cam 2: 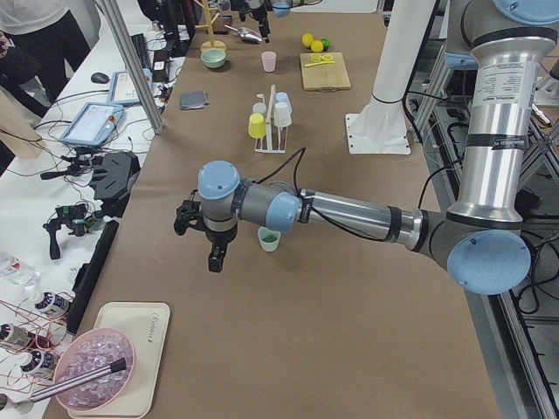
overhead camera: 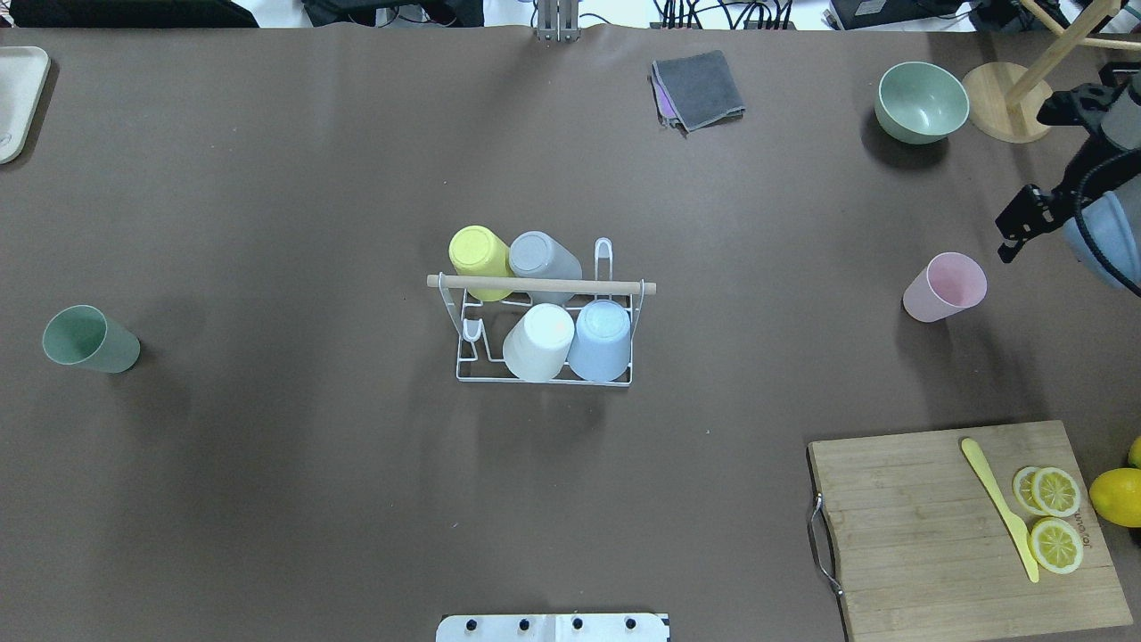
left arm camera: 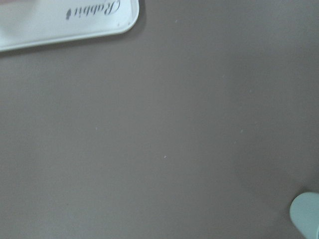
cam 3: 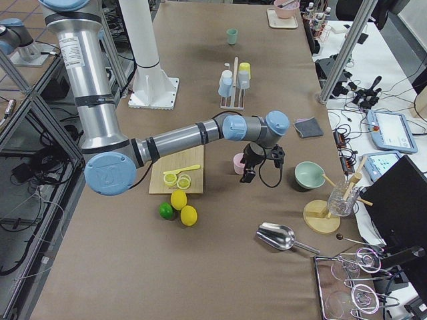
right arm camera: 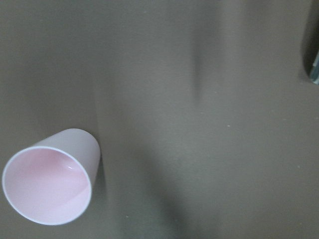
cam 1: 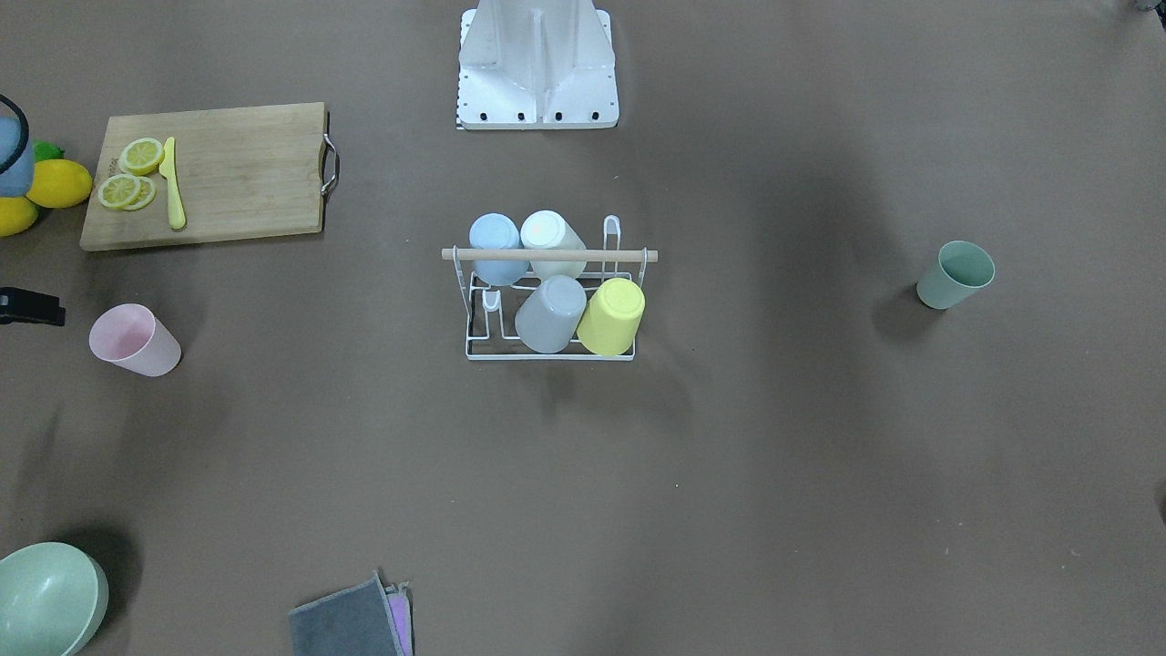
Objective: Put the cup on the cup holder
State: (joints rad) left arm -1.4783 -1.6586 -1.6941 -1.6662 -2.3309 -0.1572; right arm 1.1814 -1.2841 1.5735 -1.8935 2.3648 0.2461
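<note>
The pink cup is next for my right gripper, which should go down to it and close around the middle of its body (cam 1: 158, 352) (right arm camera: 84, 149), between rim and bottom.
The white wire cup holder (overhead camera: 463, 357) with a wooden rod handle (cam 1: 547, 255) stands mid-table. It holds upturned yellow (overhead camera: 480, 259), grey (overhead camera: 542, 263), white (overhead camera: 537, 343) and blue (overhead camera: 602, 341) cups. A green cup (overhead camera: 89, 339) stands upright on my left, and a pink cup (overhead camera: 945, 285) on my right. My right gripper (cam 3: 261, 168) hangs above and beside the pink cup (right arm camera: 50, 177), jaws apart and empty. My left gripper (cam 2: 199, 240) hovers beside the green cup (cam 2: 269, 238); I cannot tell whether it is open.
A cutting board (overhead camera: 936, 535) with lemon slices and a yellow knife lies near right, with lemons (overhead camera: 1114, 497) beside it. A green bowl (overhead camera: 921, 101), a grey cloth (overhead camera: 700, 87) and a wooden stand (overhead camera: 1003, 102) are far right. A white tray (overhead camera: 18, 98) is far left.
</note>
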